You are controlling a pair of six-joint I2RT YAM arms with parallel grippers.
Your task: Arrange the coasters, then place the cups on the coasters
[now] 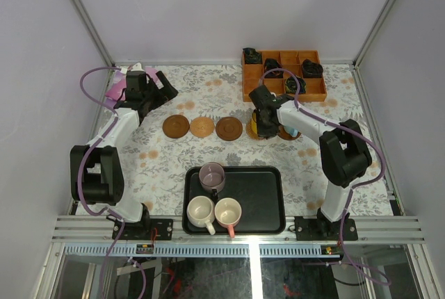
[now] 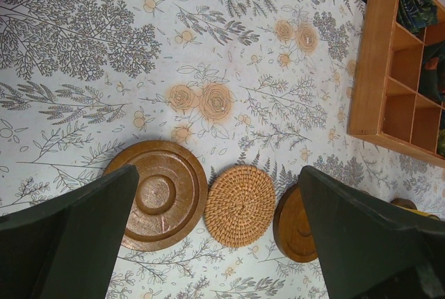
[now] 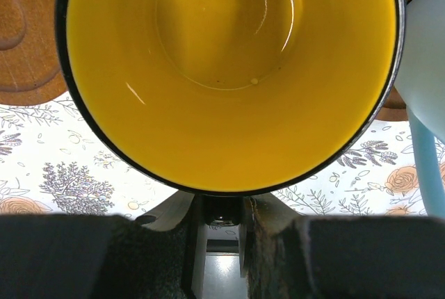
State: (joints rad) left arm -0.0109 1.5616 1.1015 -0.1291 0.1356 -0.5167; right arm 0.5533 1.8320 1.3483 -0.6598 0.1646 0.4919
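Note:
My right gripper is going to release the yellow cup on the coaster (image 1: 257, 126) (image 3: 231, 24) between the dark wood coaster in the row and the white cup.
Three coasters lie in a row mid-table: dark wood (image 1: 176, 126) (image 2: 163, 191), woven tan (image 1: 202, 127) (image 2: 240, 205) and dark wood (image 1: 229, 128) (image 2: 295, 222). My right gripper (image 1: 263, 112) (image 3: 222, 208) is shut on the black handle of the yellow cup (image 1: 258, 130) (image 3: 229, 69), just right of that row; a woven tan coaster shows under the cup. Beside it stands the white cup with the light-blue handle (image 1: 291, 132) (image 3: 427, 49) on a brown coaster (image 3: 393, 108). The mauve (image 1: 212, 176), cream (image 1: 200, 210) and pink-handled (image 1: 228, 212) cups sit in the black tray (image 1: 261, 198). My left gripper (image 1: 149, 85) (image 2: 217, 174) hangs open, raised at the far left.
An orange compartment box (image 1: 284, 75) (image 2: 389, 83) with dark bundles stands at the back right, close behind the right gripper. A pink object (image 1: 118, 89) lies at the far left edge behind the left arm. The tray sits at the near edge between the arm bases.

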